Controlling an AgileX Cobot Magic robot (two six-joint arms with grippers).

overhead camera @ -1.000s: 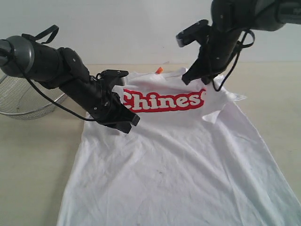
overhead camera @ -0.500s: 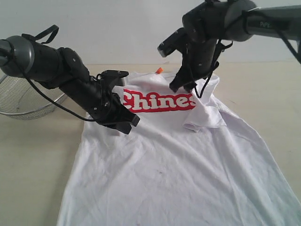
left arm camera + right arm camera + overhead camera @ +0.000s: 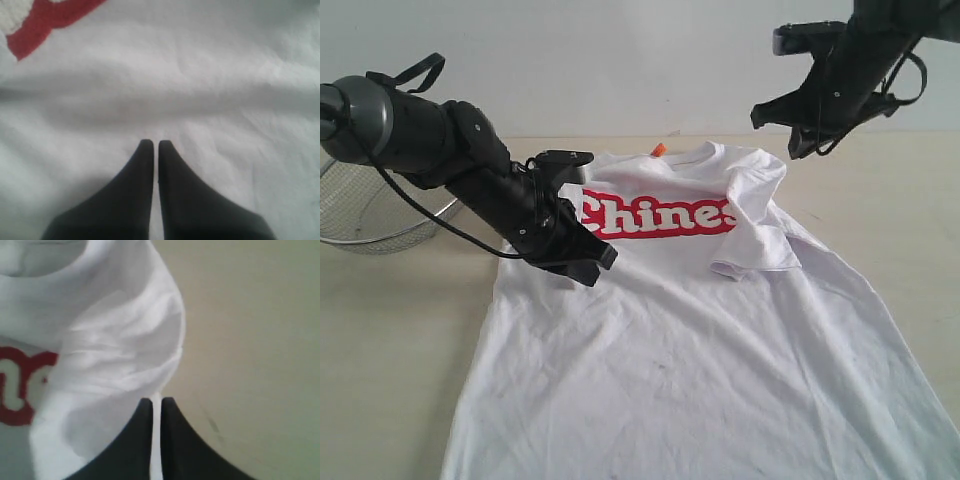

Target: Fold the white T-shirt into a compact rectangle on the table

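Note:
The folded sleeve covers just the end of the red lettering, so my right gripper needs to take the shirt's outer shoulder fold (image 3: 775,178) and pull it further inward.
The white T-shirt (image 3: 670,350) lies face up on the table (image 3: 400,330), with its red lettering (image 3: 655,213) across the chest and an orange neck tag (image 3: 659,150) at the collar. Its right sleeve (image 3: 760,235) is folded inward over the end of the lettering. My left gripper (image 3: 603,260) is shut and rests on the left of the shirt's chest, just below the lettering; the left wrist view shows its tips (image 3: 155,143) together on white cloth (image 3: 200,75). My right gripper (image 3: 798,135) hangs shut and empty in the air, above and right of the folded sleeve (image 3: 120,350).
A silver wire-mesh basket (image 3: 365,210) stands at the far left edge of the table, behind my left arm (image 3: 430,140). Bare table shows on both sides of the shirt (image 3: 910,230).
My right gripper carried the right sleeve inward over the chest, let it go, then rose away to the upper right and shut. The left arm has not moved.

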